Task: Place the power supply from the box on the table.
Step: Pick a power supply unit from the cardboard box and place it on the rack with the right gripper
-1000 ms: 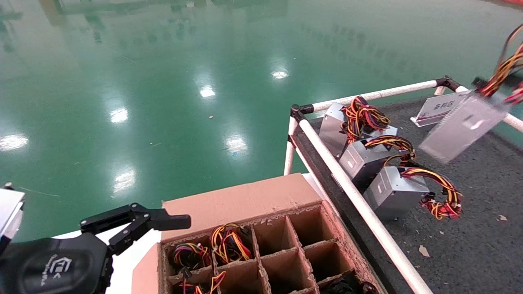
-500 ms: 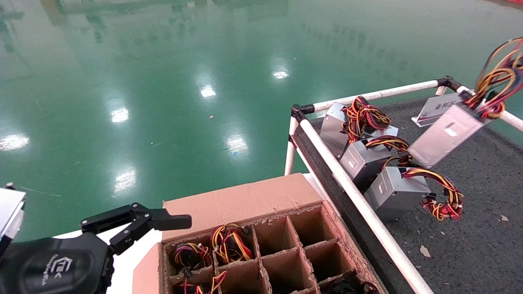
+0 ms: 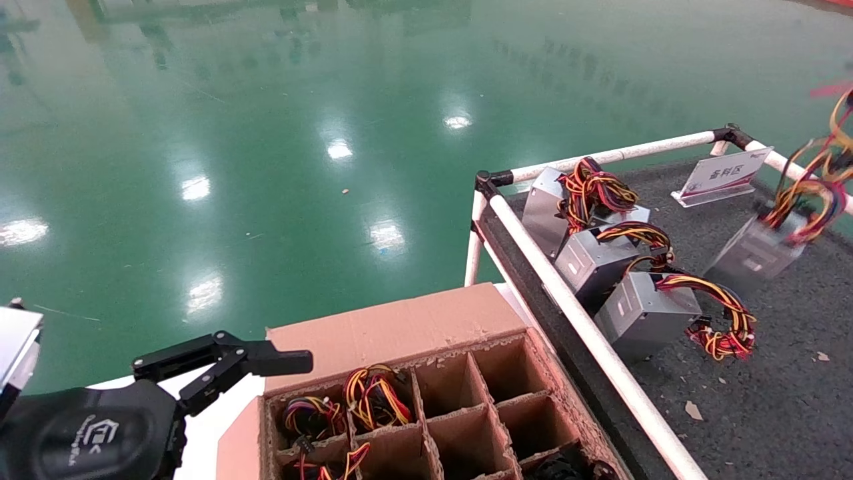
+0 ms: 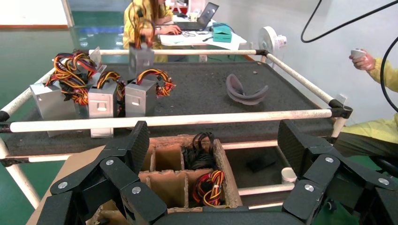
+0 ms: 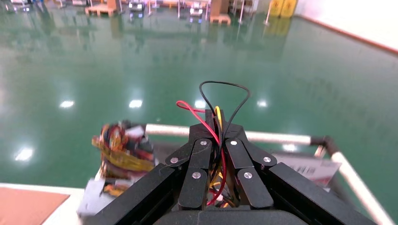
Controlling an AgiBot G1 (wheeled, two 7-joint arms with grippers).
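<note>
Next, my right gripper releases the power supply on the table (image 3: 682, 261) beside the middle silver unit's wire bundle.
The power supply (image 3: 756, 250), a silver-grey case, hangs by its loose yellow, red and black wires (image 3: 816, 193) low over the table (image 3: 766, 373), right of the white sign (image 3: 723, 175). I cannot tell whether it touches the surface. The left wrist view has it (image 4: 141, 58) beyond the tied units. My right gripper (image 5: 213, 117) is shut on its wires; it lies outside the head view. The box (image 3: 400, 327) sits at the bottom centre with its divider cells. My left gripper (image 3: 250, 363) stays parked beside it, its fingers (image 4: 136, 140) wide open and empty.
Three silver units with tied bundles (image 3: 593, 260) stand in a row along the table's white pipe rail (image 3: 573, 313). A grey curved object (image 4: 244, 91) lies on the table. More wired units fill box cells (image 3: 373, 397). Green floor lies beyond.
The power supply has dropped lower toward the table surface. The left arm has not moved.
</note>
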